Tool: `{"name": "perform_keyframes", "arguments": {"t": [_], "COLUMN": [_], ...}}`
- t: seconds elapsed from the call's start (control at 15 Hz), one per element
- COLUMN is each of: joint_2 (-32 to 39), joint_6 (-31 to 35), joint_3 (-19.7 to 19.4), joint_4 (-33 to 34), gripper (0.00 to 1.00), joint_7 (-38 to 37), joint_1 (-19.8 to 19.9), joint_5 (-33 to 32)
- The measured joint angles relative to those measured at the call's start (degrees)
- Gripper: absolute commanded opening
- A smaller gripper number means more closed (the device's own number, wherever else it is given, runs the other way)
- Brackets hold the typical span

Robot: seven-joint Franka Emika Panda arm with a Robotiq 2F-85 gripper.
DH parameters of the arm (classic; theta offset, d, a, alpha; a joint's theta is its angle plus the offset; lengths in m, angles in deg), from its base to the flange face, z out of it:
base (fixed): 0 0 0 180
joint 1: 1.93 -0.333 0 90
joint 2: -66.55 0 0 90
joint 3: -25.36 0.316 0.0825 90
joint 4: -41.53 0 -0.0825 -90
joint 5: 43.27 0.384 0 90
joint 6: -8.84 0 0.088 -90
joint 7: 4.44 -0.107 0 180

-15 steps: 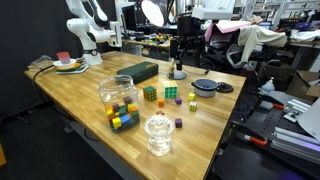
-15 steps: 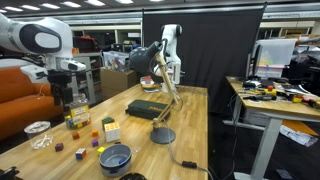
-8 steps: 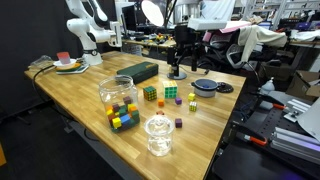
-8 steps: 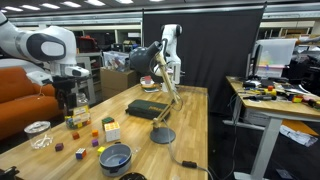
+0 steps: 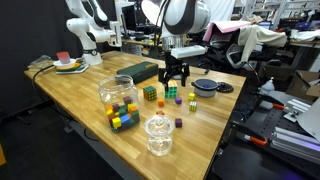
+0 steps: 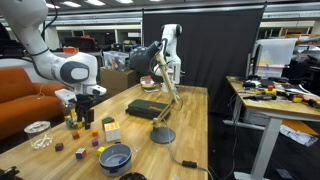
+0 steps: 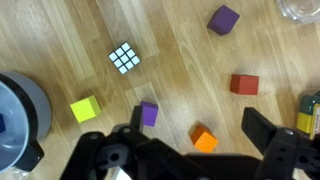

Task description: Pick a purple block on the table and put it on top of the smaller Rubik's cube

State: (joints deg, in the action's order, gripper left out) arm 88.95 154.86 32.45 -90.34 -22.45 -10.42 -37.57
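Observation:
The robot's gripper should next move to the purple block [image 5: 179,101] [image 7: 149,114] between the yellow block and the orange block and close on its sides.
My gripper [image 5: 175,83] is open and empty, hanging above the table near the two Rubik's cubes; it also shows in an exterior view [image 6: 85,110]. The darker smaller Rubik's cube [image 5: 150,93] stands left of a brighter green-and-white cube [image 5: 171,93]. In the wrist view the open gripper [image 7: 195,118] spans an orange block [image 7: 204,138]. One purple block [image 7: 149,113] lies beside a finger and another purple block [image 7: 223,19] lies farther off. One purple block shows in both exterior views [image 5: 179,124] [image 6: 58,148]. A small Rubik's cube [image 7: 124,58] with white, green and blue stickers lies ahead; I cannot tell which cube it is.
A red block [image 7: 244,84] and a yellow block [image 7: 85,109] lie among the others. A grey bowl [image 7: 12,110] is close by. A glass jar of coloured blocks [image 5: 118,100] and an empty glass jar [image 5: 158,135] stand near the front edge. A desk lamp's base [image 6: 162,135] sits further along the table.
My arm has come from the back of the table toward the blocks and dropped lower. It now hangs over the cubes. The gripper has stayed open and no object has moved.

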Motion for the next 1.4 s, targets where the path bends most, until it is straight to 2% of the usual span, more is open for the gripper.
{"name": "perform_keyframes", "arguments": {"t": [0.67,1.4], "joint_2": [1.40,7.91], "joint_6": [0.08,0.51], "joint_3": [-0.38,-3.83], "joint_4": [1.40,5.79], "gripper": [1.00,1.00], "joint_7": [-0.05,-2.11], "joint_1": [-0.52,-0.31], "joint_5": [0.11,1.97]}}
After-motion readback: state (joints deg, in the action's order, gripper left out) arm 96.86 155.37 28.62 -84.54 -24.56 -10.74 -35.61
